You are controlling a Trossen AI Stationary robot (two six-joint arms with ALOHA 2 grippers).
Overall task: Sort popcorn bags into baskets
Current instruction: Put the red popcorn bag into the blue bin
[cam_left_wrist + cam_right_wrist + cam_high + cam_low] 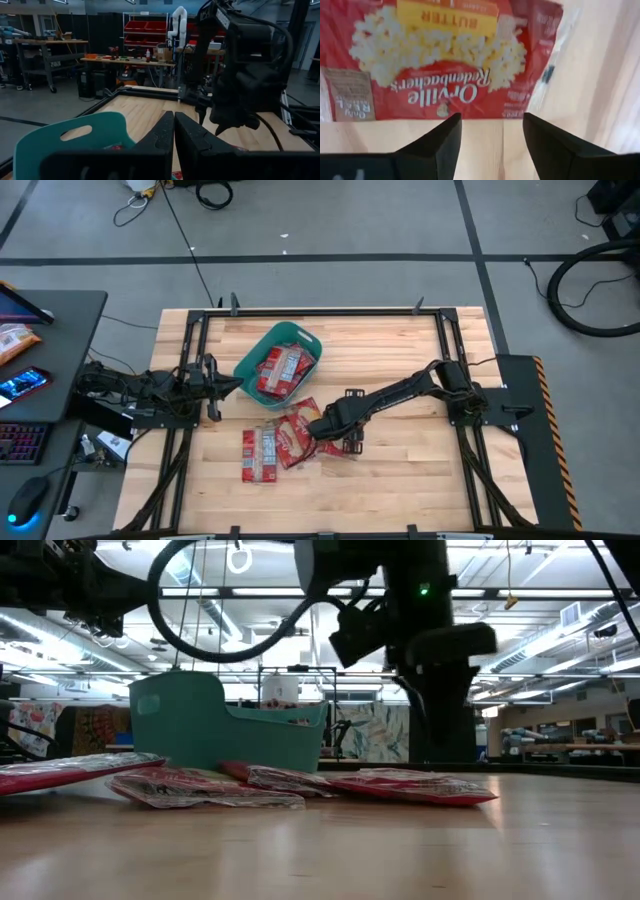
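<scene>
The popcorn bag is on the side of the pile nearest my right arm's base. My right gripper should next close on the popcorn bag's end (309, 406) (543, 60) nearest the teal basket.
Several red popcorn bags (283, 442) lie flat in a loose pile on the table's middle near part; more lie inside the teal basket (262, 345) standing toward the far left. My right gripper (491, 132) is open, pointing down just above the table at the edge of one bag (445, 55), fingers clear of it. In the high view it is over the pile's right side (325, 425). My left gripper (174, 131) is shut and waits left of the basket (60, 145).
Bare wood lies right of the pile and along the near edge. Black frame rails run along the table's sides. A desk with a keyboard, phone and orange packet (15, 340) stands off the table's left.
</scene>
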